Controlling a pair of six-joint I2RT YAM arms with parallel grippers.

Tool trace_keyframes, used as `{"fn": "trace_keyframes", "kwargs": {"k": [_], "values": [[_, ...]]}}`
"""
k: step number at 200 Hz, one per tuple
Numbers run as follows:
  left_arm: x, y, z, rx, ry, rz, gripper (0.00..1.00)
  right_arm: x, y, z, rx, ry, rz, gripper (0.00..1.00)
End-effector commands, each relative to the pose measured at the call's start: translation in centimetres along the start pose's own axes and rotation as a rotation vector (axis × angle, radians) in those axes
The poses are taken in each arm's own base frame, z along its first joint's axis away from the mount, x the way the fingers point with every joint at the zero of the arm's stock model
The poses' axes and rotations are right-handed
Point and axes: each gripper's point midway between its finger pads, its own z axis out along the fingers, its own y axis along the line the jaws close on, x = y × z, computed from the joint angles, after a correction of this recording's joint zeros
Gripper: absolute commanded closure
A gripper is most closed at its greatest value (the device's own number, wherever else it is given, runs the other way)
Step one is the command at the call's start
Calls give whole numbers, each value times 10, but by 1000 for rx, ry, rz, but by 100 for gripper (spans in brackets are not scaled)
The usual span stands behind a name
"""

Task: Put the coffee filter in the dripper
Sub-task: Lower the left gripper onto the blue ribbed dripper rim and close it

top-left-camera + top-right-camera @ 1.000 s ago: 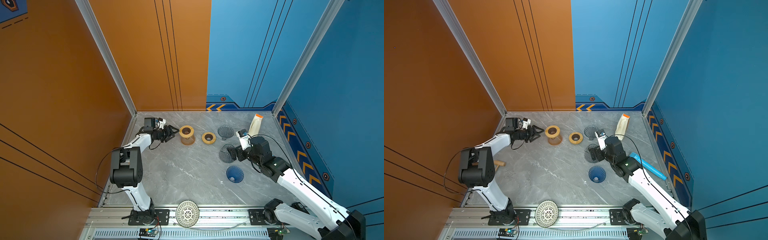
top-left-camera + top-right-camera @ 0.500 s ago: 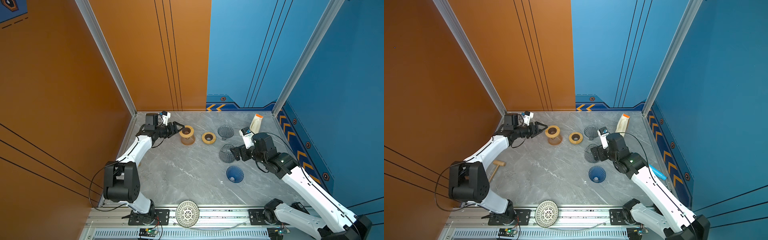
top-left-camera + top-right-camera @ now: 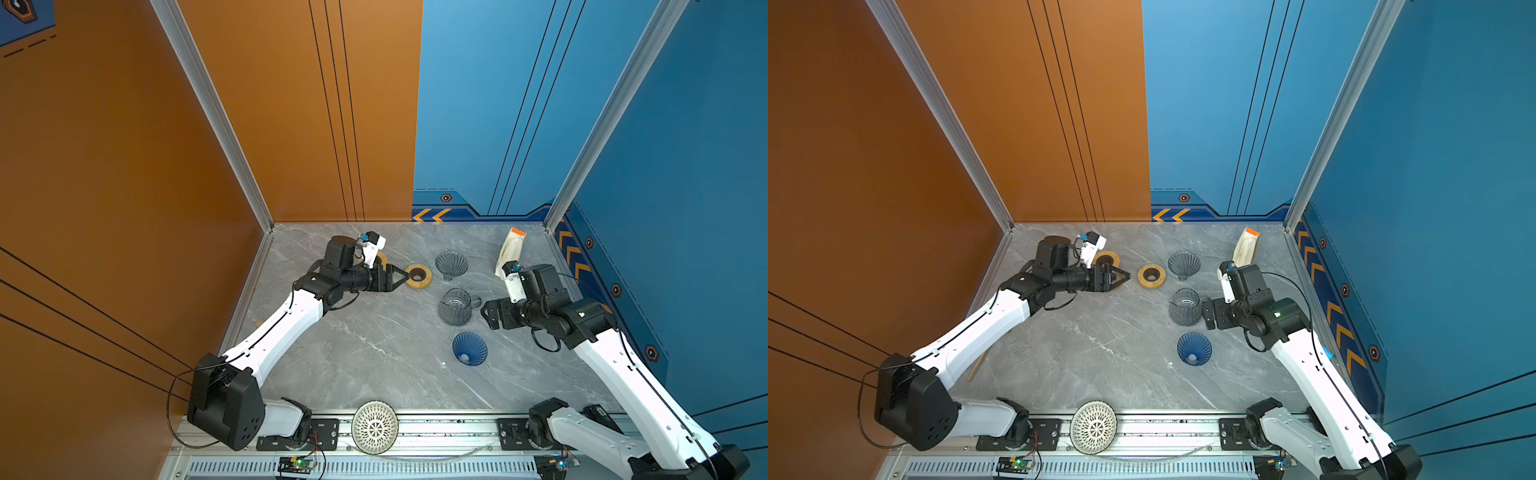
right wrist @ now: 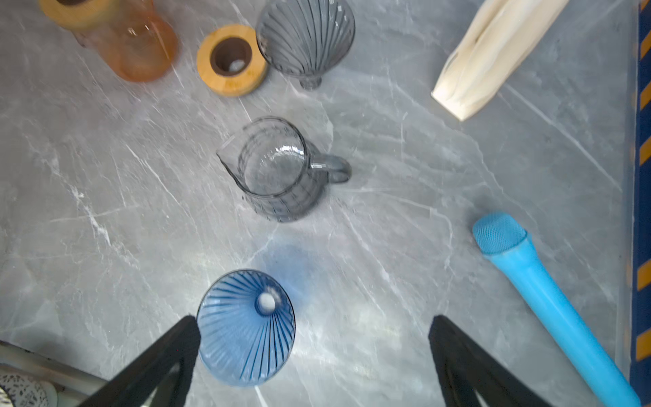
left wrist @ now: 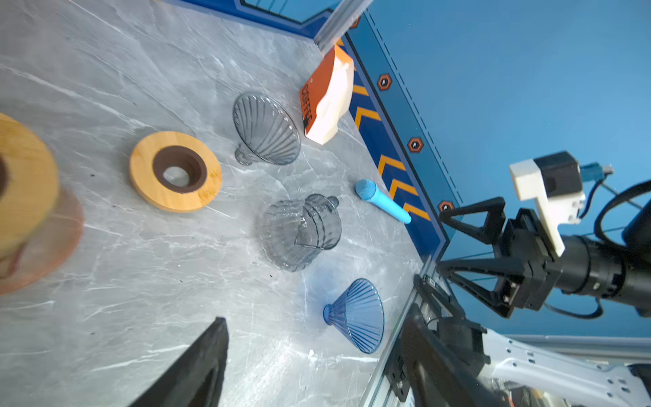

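Next, I close my left gripper on the blue dripper's rim (image 3: 455, 343) (image 5: 348, 328), on the side away from my right gripper.
The coffee filter (image 3: 510, 249) (image 3: 1246, 247), a cream paper pack with an orange label, leans at the back right corner. A grey dripper (image 3: 451, 264) stands beside it; a blue dripper (image 3: 469, 348) (image 4: 246, 326) lies nearer the front. My left gripper (image 3: 405, 276) (image 5: 317, 338) is open and empty, its tip by a wooden ring (image 3: 418, 275). My right gripper (image 3: 489, 313) (image 4: 313, 352) is open and empty, beside the handle of a grey glass pitcher (image 3: 455, 306). In the right wrist view the blue dripper sits next to one finger.
An amber jar with a wooden top (image 3: 1106, 259) stands behind my left wrist. A blue microphone-shaped tube (image 4: 549, 306) lies along the right wall. A white lattice bowl (image 3: 375, 427) rests on the front rail. Walls close the back and both sides.
My left arm has stretched right, from the back left toward the wooden ring, and its jaws have widened. My right gripper has drawn back slightly to the right of the pitcher.
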Motion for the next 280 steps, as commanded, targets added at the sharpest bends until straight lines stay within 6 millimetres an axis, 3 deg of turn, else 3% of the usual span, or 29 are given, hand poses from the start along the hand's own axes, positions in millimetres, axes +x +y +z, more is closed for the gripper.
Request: {"fn": "trace_keyframes", "kwargs": {"k": [1, 38, 78, 102, 168, 227, 280], "values": [[39, 3, 20, -66, 97, -4, 23, 13, -10, -12, 47, 48, 59, 0], [90, -16, 57, -61, 245, 16, 25, 21, -9, -12, 12, 66, 183, 0], [131, -38, 90, -57, 361, 72, 27, 46, -12, 1, 25, 85, 299, 0], [150, -41, 108, -92, 419, 104, 31, 55, -11, 5, 5, 69, 348, 0], [162, -43, 136, -115, 461, 110, 39, 72, -16, 6, 16, 39, 407, 0], [173, -33, 150, -137, 505, 114, 47, 69, -16, 5, 13, 19, 411, 0], [177, -37, 155, -123, 533, 169, 49, 64, -18, 8, 22, 0, 400, 0]]}}
